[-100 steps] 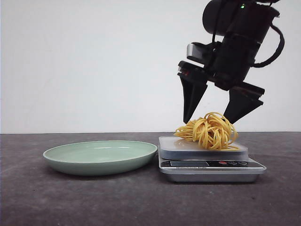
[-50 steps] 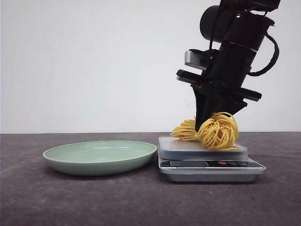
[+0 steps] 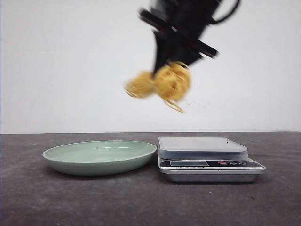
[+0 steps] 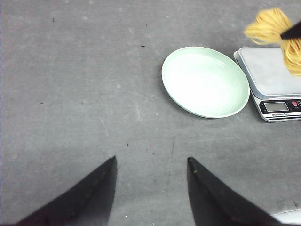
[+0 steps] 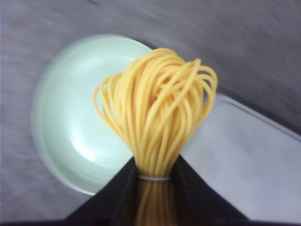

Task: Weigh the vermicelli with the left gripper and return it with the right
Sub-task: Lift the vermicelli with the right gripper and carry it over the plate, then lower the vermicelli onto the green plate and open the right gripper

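Note:
Next, my right gripper releases the yellow vermicelli nest in the middle of the pale green plate [image 3: 102, 149] [image 5: 106, 120].
My right gripper [image 3: 170, 70] is shut on the yellow vermicelli nest [image 3: 167, 84] and holds it high in the air, above the gap between the pale green plate [image 3: 100, 157] and the scale [image 3: 207, 157]; the picture there is blurred by motion. In the right wrist view the strands [image 5: 157, 117] fan out from between the shut fingers [image 5: 117, 193], over the plate [image 5: 61, 117] and the scale's platform [image 5: 244, 150]. My left gripper [image 4: 150, 162] is open and empty over bare table, far from the plate [image 4: 205, 81] and the scale [image 4: 273, 80]; the vermicelli [image 4: 277, 33] shows there too.
The scale's platform [image 3: 202, 142] holds nothing. The dark grey table [image 3: 70, 197] runs to a white wall behind. The plate has nothing in it.
My right gripper closed on the vermicelli on the scale, then lifted it up and to the left, off the platform. The plate and scale have not moved.

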